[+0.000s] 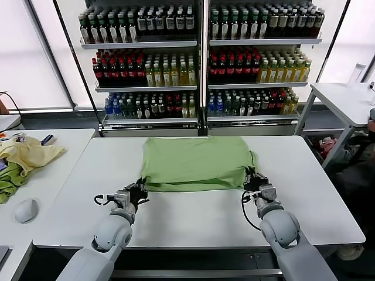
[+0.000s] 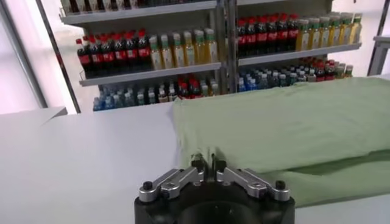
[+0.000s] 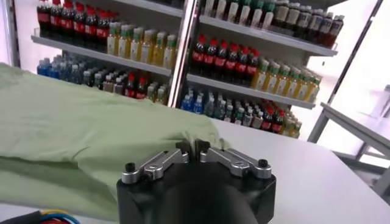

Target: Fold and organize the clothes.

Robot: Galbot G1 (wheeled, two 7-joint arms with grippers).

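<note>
Next, I regrip the tee's near corner (image 1: 148,182) with my left gripper and pull the tee closer with both grippers, as its far edge lies along the table's far edge.
A plain light-green tee (image 1: 196,163) lies partly folded on the white table (image 1: 193,216), its near part doubled over. My left gripper (image 1: 139,188) is shut on the shirt's near left corner; in the left wrist view the gripper (image 2: 205,162) pinches a fold of green cloth (image 2: 286,122). My right gripper (image 1: 253,180) is shut on the near right corner; in the right wrist view the gripper (image 3: 191,148) pinches the cloth (image 3: 79,115) too. No collared shirt with a printed patch shows.
A side table on the left holds a heap of yellow and green clothes (image 1: 26,155) and a computer mouse (image 1: 26,209). Shelves of bottles (image 1: 199,58) stand behind the table. Another white table (image 1: 345,99) stands at the back right.
</note>
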